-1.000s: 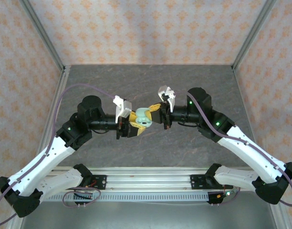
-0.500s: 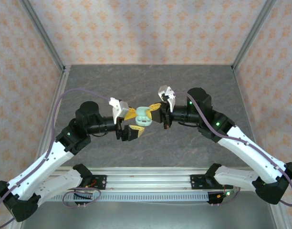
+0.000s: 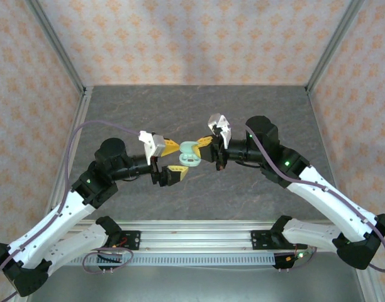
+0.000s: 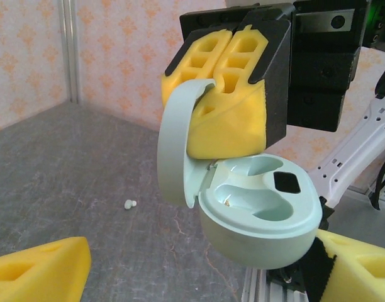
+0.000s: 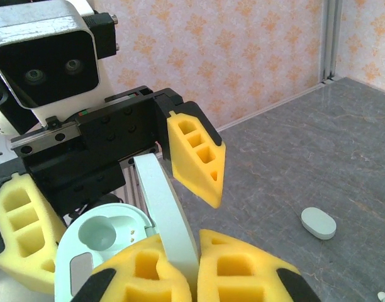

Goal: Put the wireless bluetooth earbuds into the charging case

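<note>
I will grip the case body [image 3: 190, 160] with my left gripper before my right gripper fetches the earbud, because my right gripper holds the charging case by its upright lid.
The mint charging case [image 3: 190, 154] hangs above the table's middle with its lid open, and both sockets [image 4: 262, 200] are bare. My right gripper [image 3: 206, 150] is shut on the upright lid [image 5: 170, 220], its yellow pads pinching it from both sides. My left gripper [image 3: 173, 160] stands open just left of the case, one yellow finger [image 5: 195, 157] on either side and apart from it. In the left wrist view the case body [image 4: 268, 233] sits between my open left gripper [image 4: 202, 261]. One tiny whitish earbud [image 4: 129, 204] lies on the table beyond.
A closed mint oval case [image 5: 318, 223] lies on the grey stone table [image 3: 199, 107], with a small pale bit [image 5: 382, 294] near it at the frame edge. Patterned walls and metal posts [image 3: 57, 50] enclose the table. An aluminium rail [image 3: 192, 236] runs along the near edge.
My left gripper has opened, let go of the case and drawn back to the left. The case stays in the right gripper, which has barely moved.
</note>
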`<state>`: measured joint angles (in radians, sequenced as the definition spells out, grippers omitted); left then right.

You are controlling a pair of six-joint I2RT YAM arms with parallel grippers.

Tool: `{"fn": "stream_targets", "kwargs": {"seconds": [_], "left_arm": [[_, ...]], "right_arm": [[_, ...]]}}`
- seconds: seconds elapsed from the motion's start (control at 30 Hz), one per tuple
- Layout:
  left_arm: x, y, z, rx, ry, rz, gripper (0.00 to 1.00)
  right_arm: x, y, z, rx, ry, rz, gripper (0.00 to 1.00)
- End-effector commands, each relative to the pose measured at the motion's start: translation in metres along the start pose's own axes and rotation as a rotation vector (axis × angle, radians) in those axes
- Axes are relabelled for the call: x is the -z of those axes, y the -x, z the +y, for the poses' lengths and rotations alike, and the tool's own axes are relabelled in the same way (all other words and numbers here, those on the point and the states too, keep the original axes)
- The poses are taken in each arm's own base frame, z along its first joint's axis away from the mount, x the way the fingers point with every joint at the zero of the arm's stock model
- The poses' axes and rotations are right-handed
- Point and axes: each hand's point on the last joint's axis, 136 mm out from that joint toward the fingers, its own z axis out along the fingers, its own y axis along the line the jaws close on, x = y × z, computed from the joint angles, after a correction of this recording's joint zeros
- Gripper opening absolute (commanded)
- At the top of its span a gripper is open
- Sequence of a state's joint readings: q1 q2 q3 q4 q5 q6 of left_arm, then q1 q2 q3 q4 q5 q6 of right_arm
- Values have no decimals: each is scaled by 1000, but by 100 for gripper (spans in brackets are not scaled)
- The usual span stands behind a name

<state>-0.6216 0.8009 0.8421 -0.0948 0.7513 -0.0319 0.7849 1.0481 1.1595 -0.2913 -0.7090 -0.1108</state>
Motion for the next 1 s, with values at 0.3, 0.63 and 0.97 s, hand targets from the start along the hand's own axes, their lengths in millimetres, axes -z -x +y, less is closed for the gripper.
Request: {"fn": "stream_targets", "kwargs": {"seconds": [0.3, 0.63, 0.97], "left_arm": [[-8, 19, -7, 14, -70, -67, 85], [-17, 15, -16, 28, -135, -42, 79], [-18, 21, -21, 24, -162, -58, 75]], "right_arm": [[5, 3, -1, 94, -36, -8, 4], [7, 7, -1, 120, -47, -29, 4], [5, 0, -4, 136, -58, -15, 5]]}}
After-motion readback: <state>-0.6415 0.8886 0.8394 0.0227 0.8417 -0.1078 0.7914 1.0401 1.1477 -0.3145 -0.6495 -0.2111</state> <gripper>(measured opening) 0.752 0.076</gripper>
